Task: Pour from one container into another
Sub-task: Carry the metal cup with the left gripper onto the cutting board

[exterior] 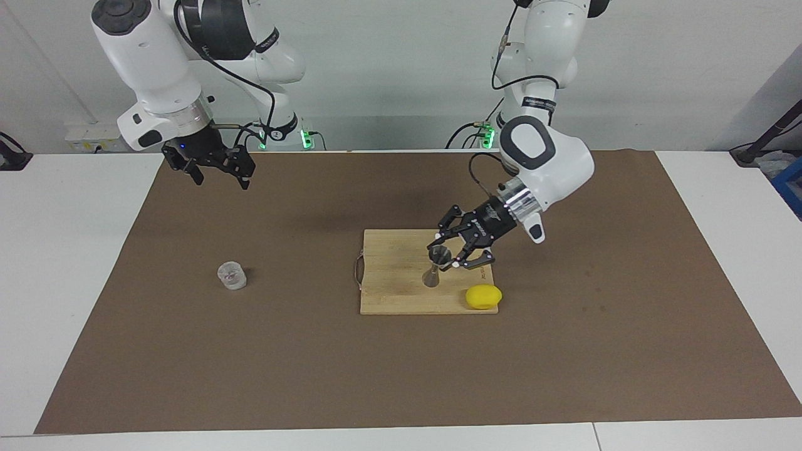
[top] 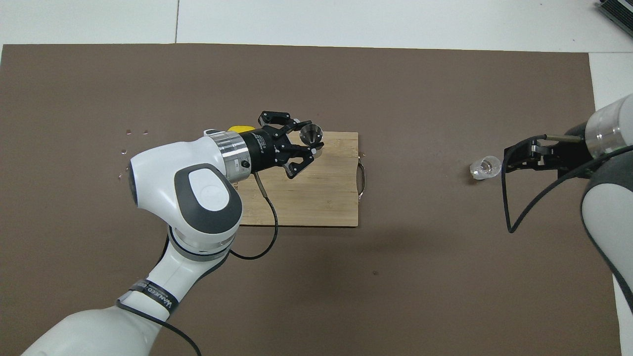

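The robot's left gripper should release the steel jigger on the wooden cutting board [top: 336, 156] close to the board's metal handle. The jigger is now tilted low over the board.
My left gripper [exterior: 443, 255] is shut on the steel jigger [exterior: 431, 279], gripping its upper cone. It holds the jigger slightly tilted over the wooden cutting board [exterior: 401, 300]. The lower cone is well clear of the board's surface. In the overhead view the jigger's round mouth [top: 310, 131] shows between the left gripper's [top: 313, 137] fingertips. The clear glass cup [exterior: 231, 275] stands on the brown mat toward the right arm's end. My right gripper [exterior: 222, 181] waits open in the air, beside the glass cup [top: 485, 167] as seen from overhead.
A yellow lemon [exterior: 483, 296] lies on the board's corner farthest from the robots, toward the left arm's end; the left arm half hides it from overhead. A few small drops [top: 128, 132] glint on the mat [exterior: 188, 376] toward the left arm's end.
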Tool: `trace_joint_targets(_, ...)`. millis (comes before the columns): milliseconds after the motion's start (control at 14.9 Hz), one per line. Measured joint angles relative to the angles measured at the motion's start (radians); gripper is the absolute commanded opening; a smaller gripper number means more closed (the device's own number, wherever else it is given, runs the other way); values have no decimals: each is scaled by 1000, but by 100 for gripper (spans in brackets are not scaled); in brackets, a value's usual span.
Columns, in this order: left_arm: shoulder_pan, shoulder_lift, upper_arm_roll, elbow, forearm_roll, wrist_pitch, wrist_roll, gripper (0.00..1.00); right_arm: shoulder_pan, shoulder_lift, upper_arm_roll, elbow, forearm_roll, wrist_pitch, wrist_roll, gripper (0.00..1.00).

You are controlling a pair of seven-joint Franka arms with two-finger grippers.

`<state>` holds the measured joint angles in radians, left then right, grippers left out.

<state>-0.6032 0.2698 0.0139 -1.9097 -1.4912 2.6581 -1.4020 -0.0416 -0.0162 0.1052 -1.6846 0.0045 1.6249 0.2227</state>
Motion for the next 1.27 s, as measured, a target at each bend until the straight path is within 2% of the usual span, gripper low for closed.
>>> trace_joint_targets(335,-48,48,1,9,-29,40,0,0,0,0,0,0,0,0,0,100)
trace_joint_targets(1208,-71,109,2,58,-29,40,1,0,-13,1,-7,2,0,0,14,100)
trace_joint_targets(1275,-71,111,2,61,-29,40,1,32,-17,3,-8,2,0,1,42,100)
